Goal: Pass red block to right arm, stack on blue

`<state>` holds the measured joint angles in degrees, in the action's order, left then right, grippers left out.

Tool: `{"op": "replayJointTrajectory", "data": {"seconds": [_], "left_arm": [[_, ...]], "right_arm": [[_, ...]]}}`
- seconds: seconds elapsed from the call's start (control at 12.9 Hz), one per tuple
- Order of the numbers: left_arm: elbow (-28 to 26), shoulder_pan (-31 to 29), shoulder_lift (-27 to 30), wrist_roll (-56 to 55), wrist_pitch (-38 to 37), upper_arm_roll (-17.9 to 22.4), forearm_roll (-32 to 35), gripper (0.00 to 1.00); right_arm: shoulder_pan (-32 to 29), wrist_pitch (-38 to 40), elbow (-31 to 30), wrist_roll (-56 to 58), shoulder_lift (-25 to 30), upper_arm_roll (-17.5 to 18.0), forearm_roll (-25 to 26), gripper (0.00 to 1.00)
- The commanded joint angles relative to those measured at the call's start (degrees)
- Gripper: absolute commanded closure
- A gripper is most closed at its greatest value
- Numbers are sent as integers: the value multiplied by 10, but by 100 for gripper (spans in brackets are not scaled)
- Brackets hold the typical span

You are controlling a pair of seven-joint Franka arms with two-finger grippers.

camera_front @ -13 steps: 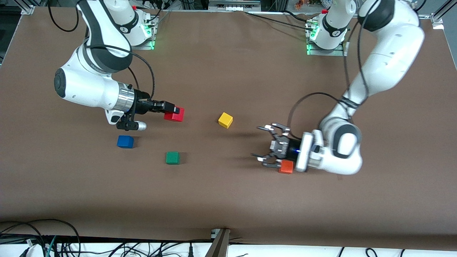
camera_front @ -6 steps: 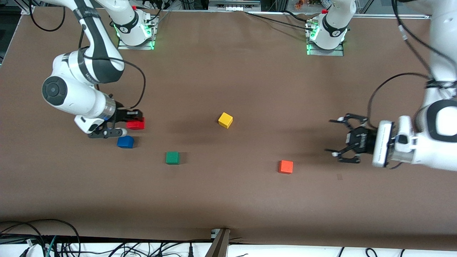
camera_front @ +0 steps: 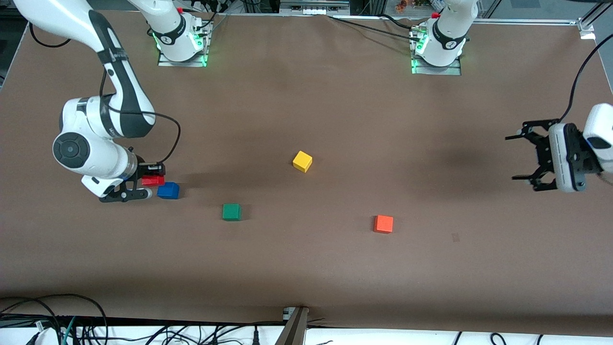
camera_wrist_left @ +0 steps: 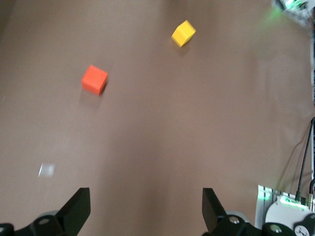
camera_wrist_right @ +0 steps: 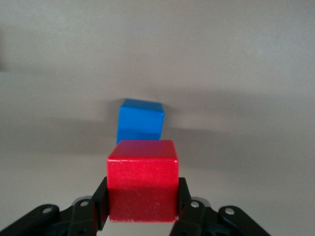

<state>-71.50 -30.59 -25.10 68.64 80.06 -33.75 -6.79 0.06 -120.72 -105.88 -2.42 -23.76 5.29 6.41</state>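
Observation:
I need to use my right gripper to release the red block on top of the blue cube (camera_front: 159, 187) (camera_wrist_right: 140, 127), at a spot just beyond that gripper's fingers.
My right gripper (camera_front: 154, 177) is shut on the red block (camera_front: 153, 180) and holds it low over the table, just above the blue cube (camera_front: 168, 190), toward the right arm's end. In the right wrist view the red block (camera_wrist_right: 142, 179) sits between the black fingers (camera_wrist_right: 183, 199), and the blue cube (camera_wrist_right: 140, 121) stands on the table just past it. My left gripper (camera_front: 513, 158) is open and empty, up over the left arm's end of the table. Its own view (camera_wrist_left: 145, 204) shows only bare table between the jaws.
A yellow cube (camera_front: 302, 161) lies mid-table. A green cube (camera_front: 232, 212) lies nearer the front camera, beside the blue one. An orange cube (camera_front: 383, 224) lies toward the left arm's end; orange (camera_wrist_left: 94, 79) and yellow (camera_wrist_left: 183, 33) also show in the left wrist view.
My right gripper has carried the red block toward the right arm's end, down to just above the blue cube. My left gripper, open, has drawn back from the orange cube toward its own end.

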Motion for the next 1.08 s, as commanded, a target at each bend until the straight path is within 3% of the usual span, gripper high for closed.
{"op": "replayJointTrajectory", "data": {"seconds": [0.0, 0.31, 0.46, 0.7, 0.93, 1.0], "left_arm": [[-25, 8, 53, -93, -6, -4, 65, 0], [-68, 54, 138, -275, -25, -8, 78, 0], [-96, 112, 185, -398, -26, 16, 79, 0], [-123, 273, 225, -507, -23, 161, 78, 0], [-142, 298, 247, -511, 4, 220, 78, 0], [-152, 298, 252, -512, 24, 237, 78, 0]], "right_arm": [[-10, -28, 15, 7, -20, 3, 4, 95], [-10, -43, 12, 0, -32, 4, -21, 94], [-9, -44, 12, 0, -33, 4, -25, 94], [-9, -46, 11, -1, -40, 4, -25, 90], [-8, -61, 4, -1, -44, 5, -28, 89], [-8, -60, 4, -2, -45, 4, -29, 75]]}}
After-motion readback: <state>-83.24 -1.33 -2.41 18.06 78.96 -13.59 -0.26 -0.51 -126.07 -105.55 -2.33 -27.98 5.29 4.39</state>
